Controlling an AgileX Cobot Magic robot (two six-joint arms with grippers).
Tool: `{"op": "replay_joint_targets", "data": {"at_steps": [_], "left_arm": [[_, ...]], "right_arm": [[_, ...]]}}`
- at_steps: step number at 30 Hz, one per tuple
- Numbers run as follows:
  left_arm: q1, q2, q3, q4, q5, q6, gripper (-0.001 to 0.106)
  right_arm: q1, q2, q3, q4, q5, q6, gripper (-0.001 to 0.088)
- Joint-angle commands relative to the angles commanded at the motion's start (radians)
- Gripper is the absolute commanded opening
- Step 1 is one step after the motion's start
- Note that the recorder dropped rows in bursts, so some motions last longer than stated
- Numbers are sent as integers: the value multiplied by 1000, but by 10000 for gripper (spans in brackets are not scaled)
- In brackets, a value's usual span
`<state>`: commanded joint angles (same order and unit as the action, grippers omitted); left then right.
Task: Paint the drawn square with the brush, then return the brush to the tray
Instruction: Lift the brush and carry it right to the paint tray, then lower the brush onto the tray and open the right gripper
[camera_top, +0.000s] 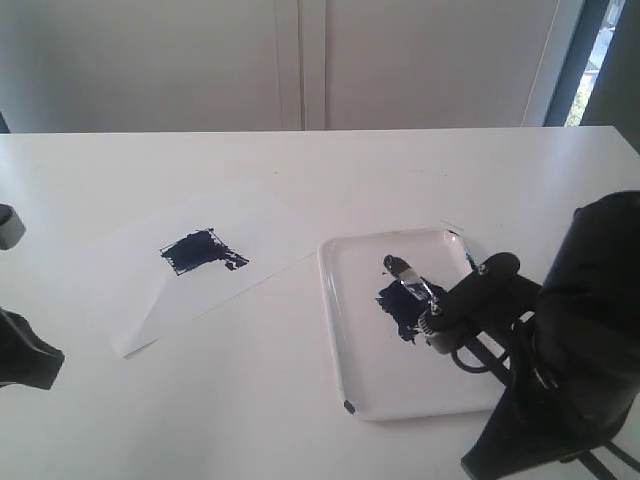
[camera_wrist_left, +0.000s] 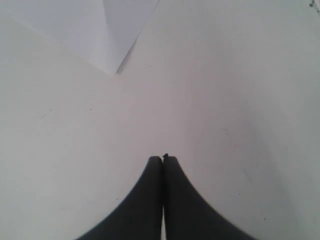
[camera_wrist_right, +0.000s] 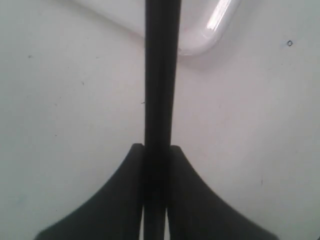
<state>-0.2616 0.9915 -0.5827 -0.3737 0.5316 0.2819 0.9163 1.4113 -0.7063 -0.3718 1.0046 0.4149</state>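
My right gripper is going to put the brush down across the white tray's near rim (camera_top: 486, 400) (camera_wrist_right: 159, 34). It will let go there with the brush's tip on the dark paint blot.
The drawn square (camera_top: 197, 250), smeared dark blue with paint spilling past one side, lies on the white paper sheet (camera_top: 150, 290) at centre left. The white tray (camera_top: 350, 360) sits to its right, with a dark paint blot (camera_top: 395, 302) inside. My right gripper (camera_top: 447, 315) is shut on the brush (camera_top: 413, 284) and hangs over the tray's right part. The silver ferrule and dark tip point over the blot. In the right wrist view the black brush handle (camera_wrist_right: 161, 75) runs between the fingers of the right gripper (camera_wrist_right: 156, 147), past a tray corner (camera_wrist_right: 202, 42). My left gripper (camera_wrist_left: 163, 159) is shut and holds nothing.
The left gripper (camera_top: 52, 357) hangs well above the table's left edge, near a corner of the paper sheet (camera_wrist_left: 117, 35). A white table (camera_top: 300, 170) carries everything, with a wall and cabinet doors behind. The bulky right arm (camera_top: 570, 340) covers the tray's near right corner.
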Motion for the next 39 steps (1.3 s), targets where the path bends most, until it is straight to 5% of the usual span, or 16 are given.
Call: {"op": "replay_joint_targets", "data": {"at_steps": [10, 18, 25, 36, 39], "left_arm": [[-10, -201, 14, 0, 14, -54, 0], [-10, -235, 46, 0, 17, -70, 0], [-10, -235, 46, 0, 13, -56, 0], [-10, -235, 46, 0, 13, -42, 0], [-10, -235, 46, 0, 13, -42, 0]], "right_arm": [[-2, 99, 9, -116, 52, 115, 0], [-83, 141, 9, -10, -12, 142, 0], [-90, 141, 9, 93, -160, 134, 5], [-90, 141, 9, 98, -193, 169, 397], [-85, 110, 9, 108, -252, 160, 447]]}}
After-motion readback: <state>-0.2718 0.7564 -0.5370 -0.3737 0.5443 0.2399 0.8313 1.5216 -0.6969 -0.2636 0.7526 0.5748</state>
